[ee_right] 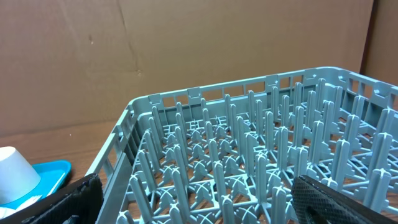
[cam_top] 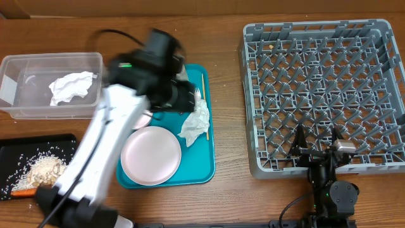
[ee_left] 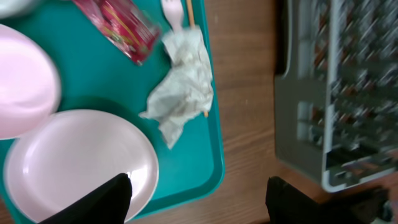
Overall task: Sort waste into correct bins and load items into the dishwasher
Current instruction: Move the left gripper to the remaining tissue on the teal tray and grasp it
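Note:
I close my left gripper next on the crumpled napkin's near end [cam_top: 190, 139] [ee_left: 170, 132], beside the pale pink plate on the teal tray.
My left gripper [ee_left: 199, 186] hangs open over the teal tray's right side [cam_top: 190, 98], with nothing between its fingers. Below it in the left wrist view lie a pale pink plate [ee_left: 74, 162], a bowl [ee_left: 25, 81], a red wrapper [ee_left: 118, 25], a crumpled napkin [ee_left: 183, 87] and a white fork [ee_left: 173, 12]. A thin wooden stick [cam_top: 204, 95] lies along the tray's right edge. One napkin [cam_top: 71, 87] sits in the clear tub [cam_top: 19, 101]. Rice [cam_top: 44, 168] and an orange piece [cam_top: 25, 192] lie in the black tray [cam_top: 12, 152]. My right gripper [cam_top: 316, 142] stands open at the front edge of the grey dish rack [cam_top: 250, 126].
The teal tray [cam_top: 205, 164] lies between the bins and the rack. The left arm is motion-blurred overhead and hides part of the tray. A white cup [ee_right: 15, 171] shows at the left edge of the right wrist view. Brown cardboard walls stand behind the table.

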### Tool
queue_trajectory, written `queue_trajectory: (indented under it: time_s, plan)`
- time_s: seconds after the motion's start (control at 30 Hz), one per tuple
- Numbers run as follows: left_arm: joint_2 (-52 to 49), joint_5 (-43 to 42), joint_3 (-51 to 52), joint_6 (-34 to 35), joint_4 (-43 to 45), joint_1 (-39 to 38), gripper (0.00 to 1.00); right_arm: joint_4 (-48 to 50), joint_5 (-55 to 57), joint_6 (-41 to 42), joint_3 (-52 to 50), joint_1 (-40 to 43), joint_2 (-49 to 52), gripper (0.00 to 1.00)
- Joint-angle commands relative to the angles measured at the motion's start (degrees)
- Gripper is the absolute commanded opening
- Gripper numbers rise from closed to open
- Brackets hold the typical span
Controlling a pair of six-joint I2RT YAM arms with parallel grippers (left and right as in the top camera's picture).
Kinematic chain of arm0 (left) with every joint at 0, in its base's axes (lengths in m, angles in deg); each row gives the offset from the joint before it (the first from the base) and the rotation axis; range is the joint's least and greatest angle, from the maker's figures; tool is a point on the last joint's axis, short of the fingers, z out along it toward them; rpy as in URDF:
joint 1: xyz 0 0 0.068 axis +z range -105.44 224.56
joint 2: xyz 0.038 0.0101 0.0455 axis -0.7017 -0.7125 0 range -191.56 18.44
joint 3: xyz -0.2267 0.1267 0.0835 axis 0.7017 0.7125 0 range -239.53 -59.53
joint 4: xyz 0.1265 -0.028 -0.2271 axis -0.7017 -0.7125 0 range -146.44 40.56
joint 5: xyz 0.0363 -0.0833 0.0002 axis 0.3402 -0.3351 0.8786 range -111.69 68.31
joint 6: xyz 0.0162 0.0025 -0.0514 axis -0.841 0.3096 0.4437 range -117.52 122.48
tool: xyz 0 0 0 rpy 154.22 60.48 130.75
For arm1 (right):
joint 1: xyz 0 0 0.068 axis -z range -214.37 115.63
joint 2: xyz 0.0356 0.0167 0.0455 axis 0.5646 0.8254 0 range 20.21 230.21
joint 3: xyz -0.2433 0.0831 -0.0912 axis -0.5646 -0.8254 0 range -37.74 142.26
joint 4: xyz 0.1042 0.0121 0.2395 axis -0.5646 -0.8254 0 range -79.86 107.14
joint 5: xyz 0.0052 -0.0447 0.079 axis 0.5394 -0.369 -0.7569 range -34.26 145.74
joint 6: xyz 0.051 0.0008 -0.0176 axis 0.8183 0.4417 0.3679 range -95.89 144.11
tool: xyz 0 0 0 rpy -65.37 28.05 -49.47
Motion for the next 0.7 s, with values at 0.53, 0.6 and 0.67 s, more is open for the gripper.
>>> queue_trajectory:
  time_s: [0.53,0.6,0.67]
  plan:
    - [-19.39,11.61,6.69,4.70,2.62,-7.10,0.66,0.17,0.50,-0.13,-0.61,-0.37,-0.46,1.00]
    - [-19.41,10.73,7.69,4.72,4.37,-7.32,0.66,0.17,0.50,-0.13,-0.61,-0.37,-0.46,1.00]
    - [-19.41,10.62,9.40,4.72,6.51,-7.80,0.67,0.17,0.50,-0.13,-0.61,-0.37,-0.46,1.00]
